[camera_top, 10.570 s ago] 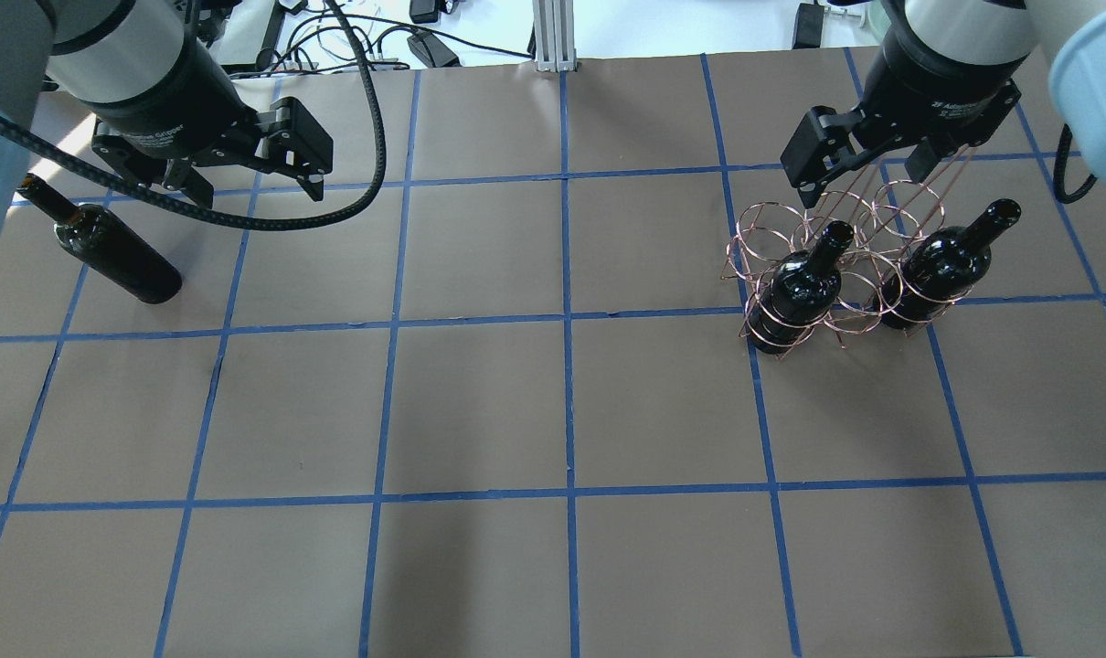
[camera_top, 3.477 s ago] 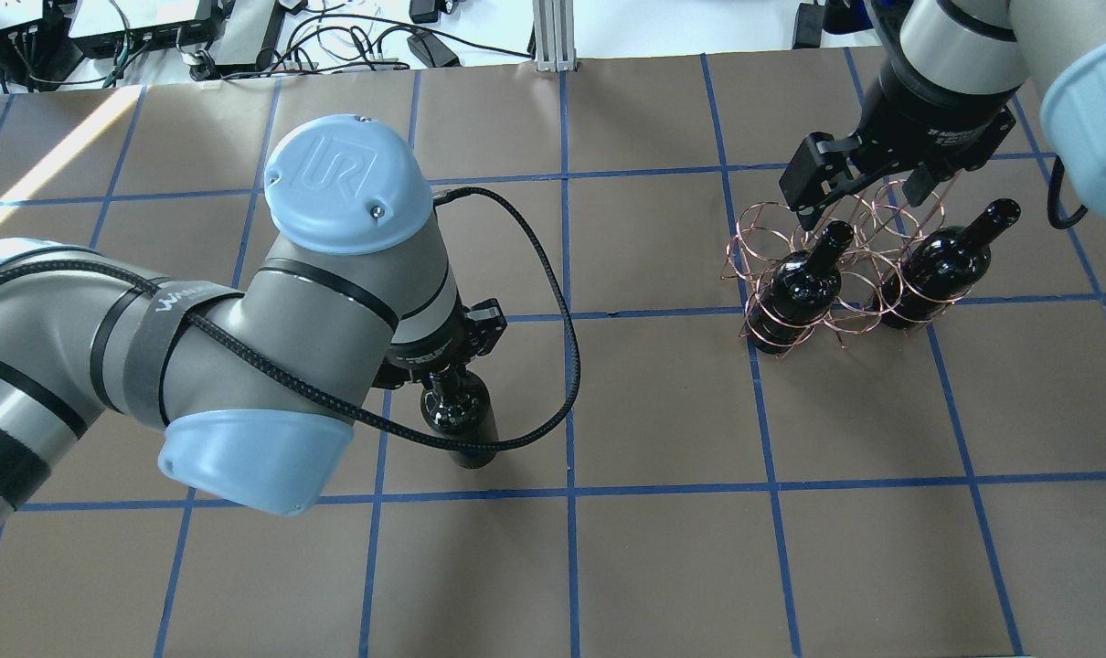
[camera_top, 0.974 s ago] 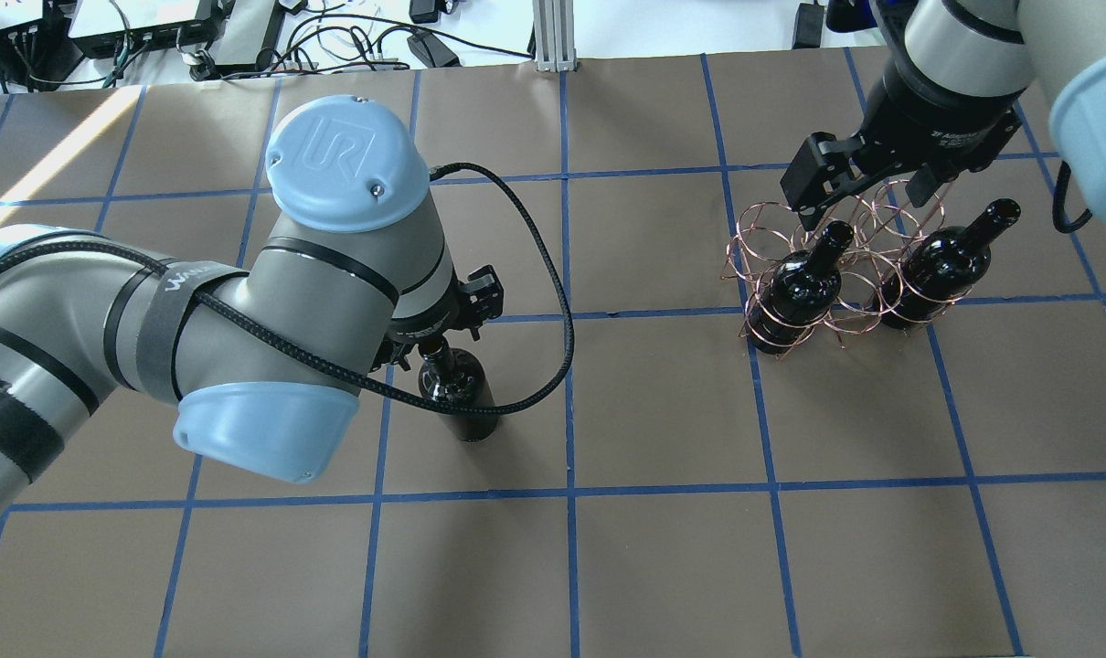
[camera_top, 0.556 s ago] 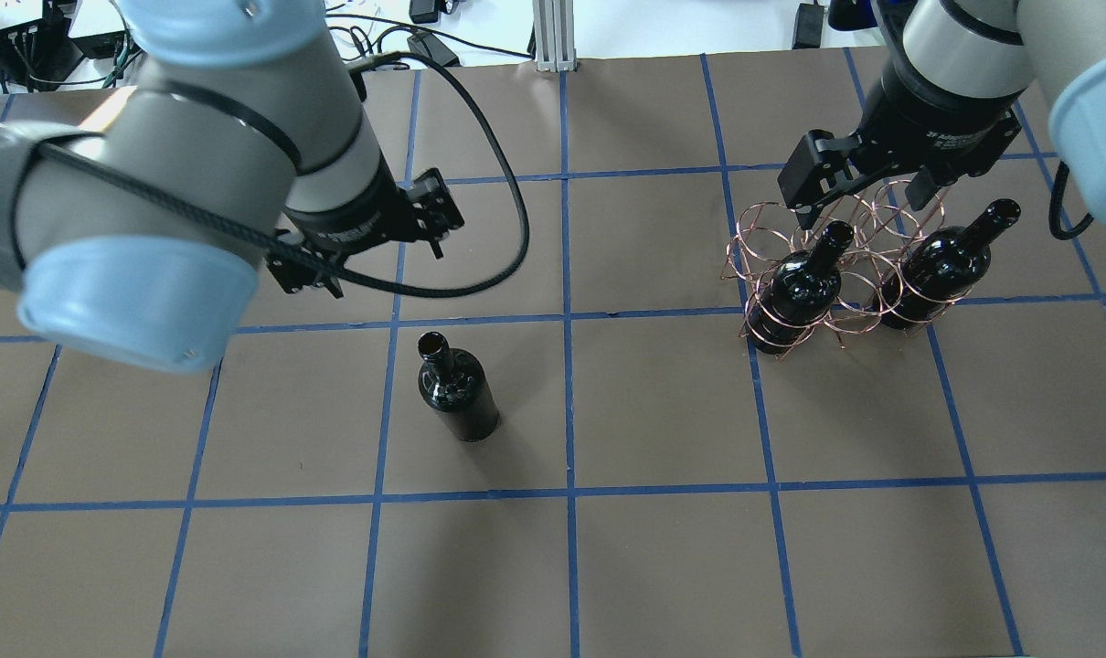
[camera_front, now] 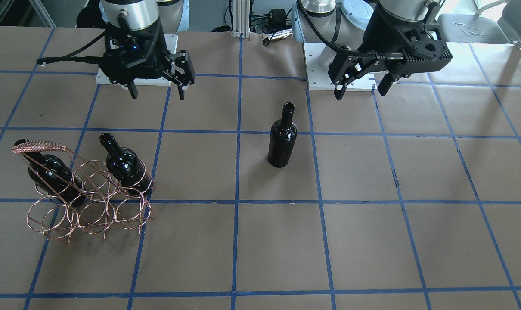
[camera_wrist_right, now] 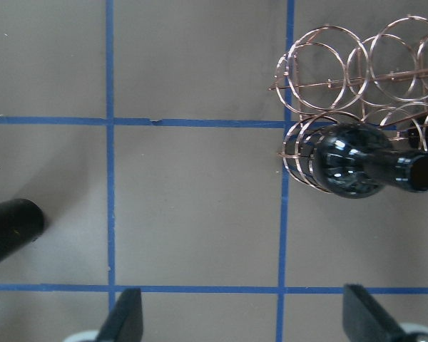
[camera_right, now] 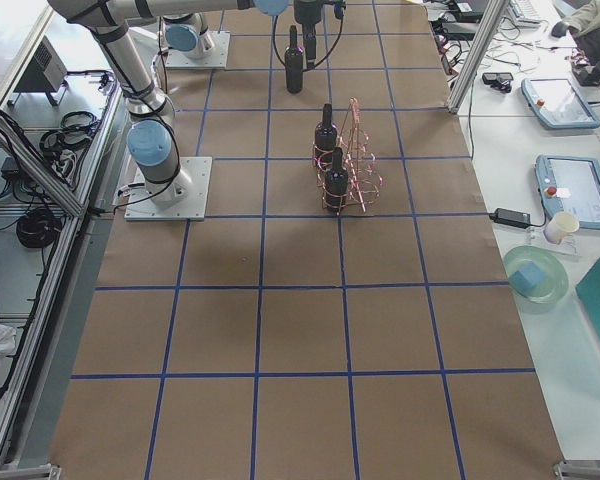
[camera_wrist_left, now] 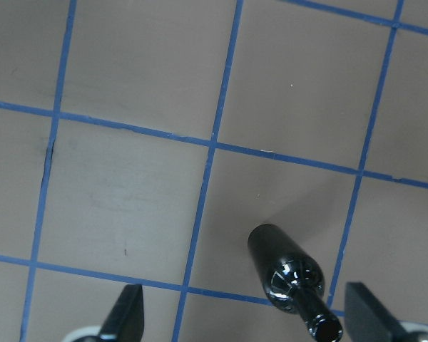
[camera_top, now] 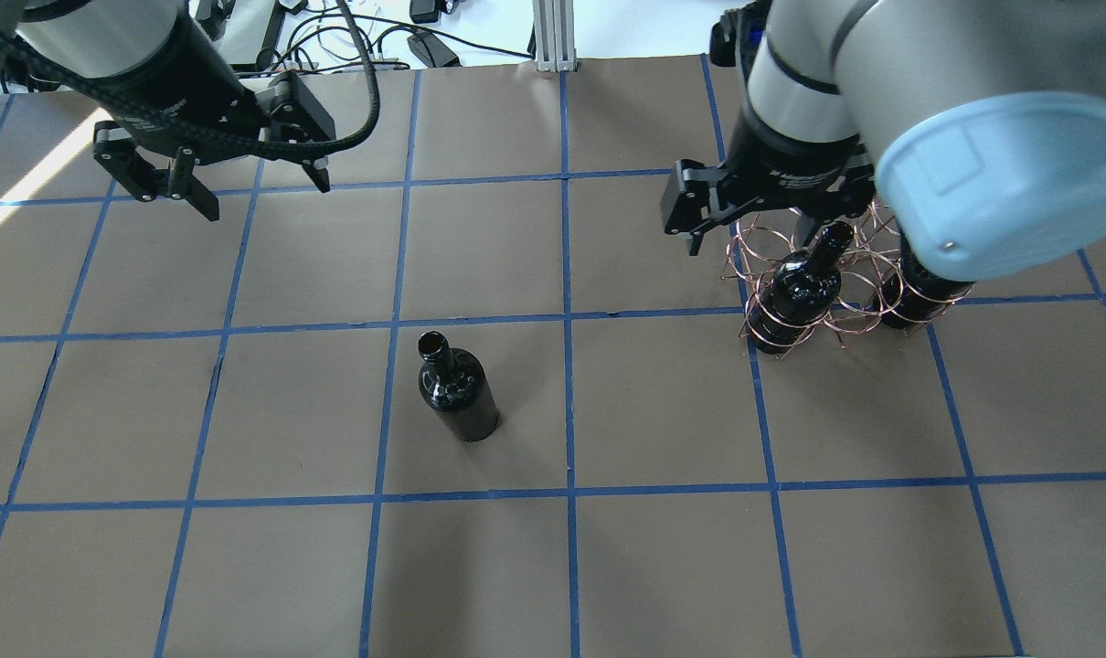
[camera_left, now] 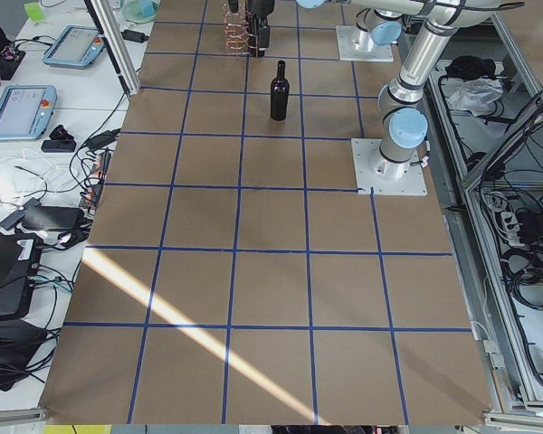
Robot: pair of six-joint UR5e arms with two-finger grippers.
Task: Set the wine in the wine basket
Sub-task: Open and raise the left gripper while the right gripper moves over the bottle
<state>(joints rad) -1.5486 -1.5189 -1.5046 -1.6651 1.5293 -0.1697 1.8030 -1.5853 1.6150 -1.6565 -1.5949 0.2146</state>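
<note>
I need to close my right gripper on the neck (camera_front: pixel 287 114) of the single wine bottle that is standing upright near the middle of the table.
A black glass wine bottle (camera_top: pixel 457 395) stands upright and alone near the table's middle; it also shows in the front view (camera_front: pixel 282 138) and the left wrist view (camera_wrist_left: pixel 289 274). The copper wire basket (camera_top: pixel 784 322) (camera_front: pixel 38 147) stands on the robot's right side and holds two alike bottles (camera_front: pixel 125 165) (camera_front: pixel 49 170). My left gripper (camera_top: pixel 262 194) (camera_front: pixel 360 91) is open and empty, raised behind and to the left of the lone bottle. My right gripper (camera_top: pixel 749 230) (camera_front: pixel 157 94) is open and empty, above the basket's inner back edge.
The table is brown paper with a blue tape grid. In the right wrist view the basket (camera_wrist_right: pixel 357 77) lies at the upper right and the lone bottle's base (camera_wrist_right: pixel 7 228) at the left edge. Cables and devices lie beyond the far edge. The arm bases (camera_front: pixel 342 82) stand at the robot's side.
My left gripper let go of the bottle it had stood upright and has drawn back to the left rear. My right gripper has shifted from over the basket toward the middle.
</note>
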